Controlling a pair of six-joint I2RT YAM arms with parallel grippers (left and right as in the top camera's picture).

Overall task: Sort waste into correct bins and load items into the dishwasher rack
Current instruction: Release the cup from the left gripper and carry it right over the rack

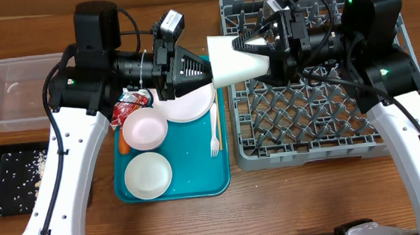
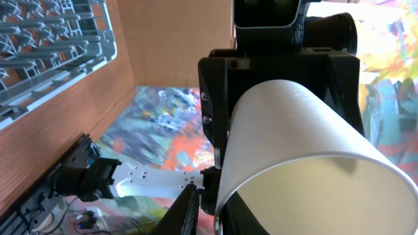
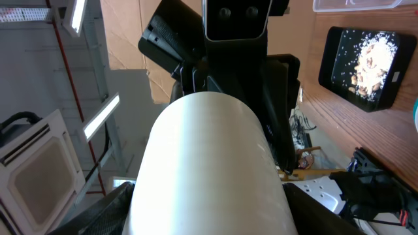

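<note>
The white cup will leave my right gripper among the dishwasher rack's wires, just past its middle (image 1: 353, 89) from the teal tray.
A small white cup (image 1: 234, 55) hangs on its side in the air between my two grippers, over the gap between the teal tray and the dishwasher rack (image 1: 325, 146). My right gripper (image 1: 248, 45) is shut on the cup's body; in the right wrist view its fingers (image 3: 104, 210) press both sides of the cup (image 3: 209, 163). My left gripper (image 1: 210, 66) straddles the cup's rim. In the left wrist view its outer finger (image 2: 186, 212) stands a little off the cup (image 2: 294, 143) wall, jaws slightly open.
The teal tray (image 1: 193, 183) holds a white plate (image 1: 190, 104), a pink bowl (image 1: 145, 128), a white bowl (image 1: 148, 175), a fork (image 1: 213, 132), a red wrapper (image 1: 128, 101) and a carrot (image 1: 124, 147). At the left stand the clear tub (image 1: 5, 92) and the black tray (image 1: 5, 182) with rice.
</note>
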